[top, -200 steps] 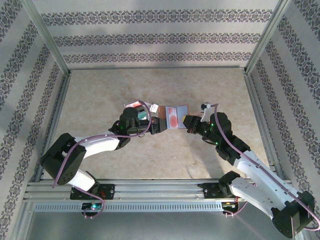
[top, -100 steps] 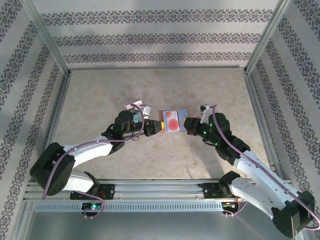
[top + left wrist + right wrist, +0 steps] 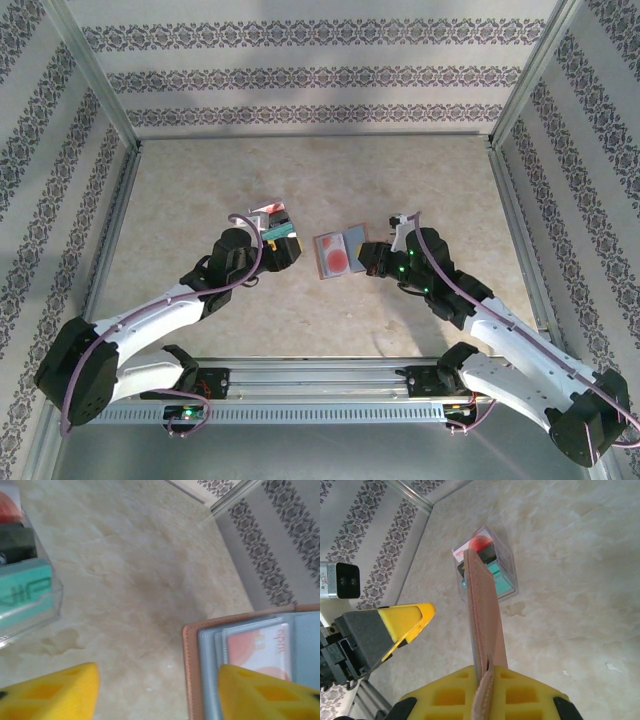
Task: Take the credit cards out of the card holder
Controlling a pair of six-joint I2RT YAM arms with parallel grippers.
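My right gripper is to let go of the card holder on the bare beige table [image 3: 348, 287] between my grippers, toward the near metal rail.
The card holder [image 3: 338, 254] is a brown leather wallet lying open with its grey-blue lining up. A red-and-white credit card [image 3: 260, 647] sits behind its clear sleeve. My right gripper [image 3: 363, 258] is shut on the card holder's right edge; in the right wrist view the leather [image 3: 484, 610] runs edge-on out of the yellow fingers [image 3: 535, 690]. My left gripper [image 3: 157, 680] is open and empty, just left of the card holder's stitched edge [image 3: 189, 670]. More credit cards, teal [image 3: 25, 592] and red, lie in a clear box [image 3: 273, 222].
The clear box [image 3: 487, 565] stands on the beige table just beyond the card holder, close to my left gripper's finger [image 3: 405, 622]. Metal frame rails [image 3: 100, 90] and patterned walls enclose the table on three sides.
My left gripper has opened and drawn back to the left, away from the card holder's edge. My right gripper has shifted the card holder slightly left and down.
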